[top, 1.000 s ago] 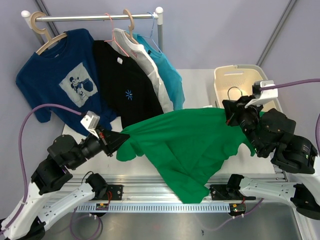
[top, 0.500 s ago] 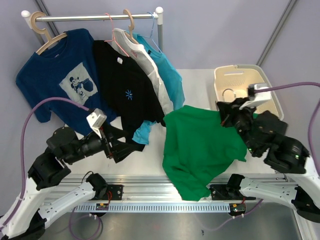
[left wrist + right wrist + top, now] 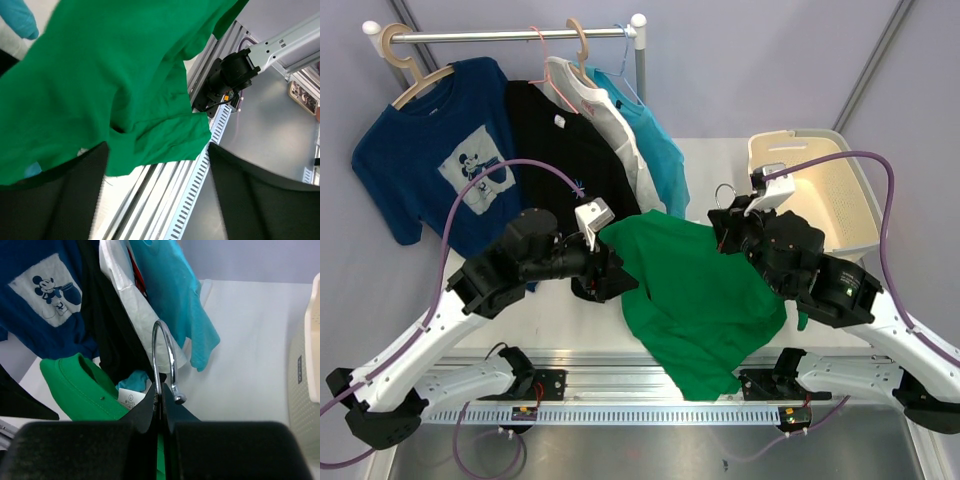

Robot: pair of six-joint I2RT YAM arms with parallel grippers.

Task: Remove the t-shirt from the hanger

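I can see the hanger sits inside the green t-shirt, so next I pinch the t-shirt's edge [image 3: 621, 234] by the black shirt with my left gripper while my right gripper pulls the hanger out.
The green t-shirt [image 3: 700, 300] hangs bunched over the table's front, its hem draped past the edge. In the right wrist view its collar [image 3: 80, 385] and white label show. Only the metal hook of the hanger [image 3: 165, 355] sticks out of the neck; the hanger's body is hidden inside the cloth. My right gripper [image 3: 161, 396] is shut on the base of that hook, holding it up [image 3: 725, 225]. My left gripper [image 3: 618, 280] stands open at the shirt's left side. In the left wrist view the green cloth [image 3: 100, 75] lies just beyond the spread fingers [image 3: 50, 200], with nothing between them.
A clothes rack [image 3: 510, 35] at the back left carries a navy cartoon shirt [image 3: 450, 160], a black shirt [image 3: 565, 170], a white one and a turquoise one [image 3: 655, 150]. A cream basket [image 3: 840, 190] stands at the back right. A metal rail [image 3: 650, 385] runs along the front.
My left gripper let go of the sleeve, opened, and moved right towards the shirt's middle. My right gripper carried the hook leftward. The shirt went from stretched wide to hanging bunched.
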